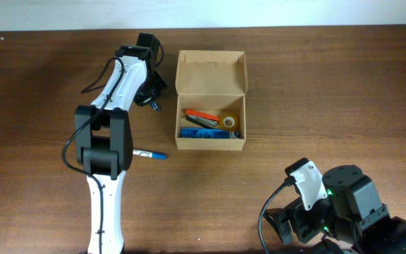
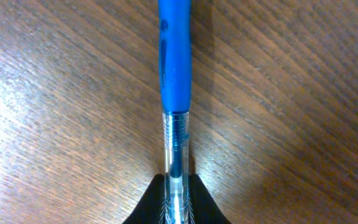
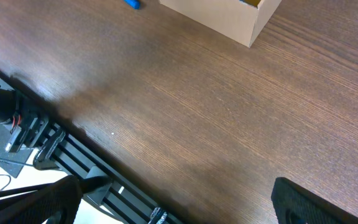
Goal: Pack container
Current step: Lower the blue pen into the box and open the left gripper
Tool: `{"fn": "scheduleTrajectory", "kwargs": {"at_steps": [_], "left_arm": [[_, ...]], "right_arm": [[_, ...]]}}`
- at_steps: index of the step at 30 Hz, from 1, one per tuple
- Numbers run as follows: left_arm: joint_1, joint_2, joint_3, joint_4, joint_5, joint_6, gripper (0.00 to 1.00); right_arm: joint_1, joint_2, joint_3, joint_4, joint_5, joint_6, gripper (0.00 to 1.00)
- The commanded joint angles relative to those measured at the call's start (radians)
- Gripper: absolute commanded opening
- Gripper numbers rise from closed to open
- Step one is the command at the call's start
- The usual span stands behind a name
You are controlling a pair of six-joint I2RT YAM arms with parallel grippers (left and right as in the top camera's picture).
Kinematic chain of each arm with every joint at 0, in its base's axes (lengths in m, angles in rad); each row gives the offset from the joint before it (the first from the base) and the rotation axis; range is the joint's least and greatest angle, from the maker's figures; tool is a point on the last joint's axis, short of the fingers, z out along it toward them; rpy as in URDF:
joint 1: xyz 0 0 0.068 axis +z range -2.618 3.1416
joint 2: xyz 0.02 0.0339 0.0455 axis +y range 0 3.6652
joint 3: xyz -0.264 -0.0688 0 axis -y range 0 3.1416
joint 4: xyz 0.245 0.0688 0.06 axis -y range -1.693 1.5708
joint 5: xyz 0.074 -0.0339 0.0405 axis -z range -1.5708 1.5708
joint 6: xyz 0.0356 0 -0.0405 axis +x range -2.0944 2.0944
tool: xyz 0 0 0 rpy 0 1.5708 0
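Note:
The robot's left gripper should put the blue pen down in the box [image 1: 208,119] along the orange and grey item.
The container [image 1: 210,144] is a tan cardboard box with its flap lid [image 1: 211,70] open at the back. It holds an orange and grey item [image 1: 201,117], a tape roll [image 1: 230,122] and a blue item [image 1: 206,134]. My left gripper [image 1: 154,106] is left of the box, shut on a blue pen with a clear barrel [image 2: 174,56], low over the table; the jaws [image 2: 176,190] pinch the clear end. A second blue pen [image 1: 150,154] lies on the table left of the box front. My right gripper [image 3: 179,205] is open and empty at the front right.
The right arm's body [image 1: 337,208] fills the front right corner. The right wrist view shows the box corner [image 3: 229,15], a blue pen tip [image 3: 132,4] and the table's front edge with a black frame [image 3: 73,155] below it.

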Motion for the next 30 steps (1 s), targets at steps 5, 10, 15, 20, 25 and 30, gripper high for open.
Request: {"fn": "scheduleTrajectory", "kwargs": {"at_steps": [5,10,15,20,25,30], "left_arm": [[0.002,0.034,0.095,-0.189,-0.098,-0.005,0.02],[-0.016,0.002,0.336,-0.361,-0.205,0.036,0.02],[-0.081,-0.069,0.488,-0.352,-0.217,0.305,0.02],[-0.170,-0.138,0.554,-0.326,-0.217,0.620,0.02],[-0.289,-0.192,0.554,-0.316,-0.217,0.774,0.02],[-0.313,-0.265,0.535,-0.385,-0.144,0.741,0.02]], "right_arm": [[0.005,-0.003,0.013,0.002,0.001,0.000,0.99],[0.005,-0.004,0.013,0.002,0.001,0.000,0.99],[0.005,-0.004,0.013,0.002,0.001,0.000,0.99],[0.005,-0.004,0.013,0.002,0.001,0.000,0.99],[0.005,-0.004,0.013,0.002,0.001,0.000,0.99],[0.005,-0.003,0.013,0.002,0.001,0.001,0.99]]}}
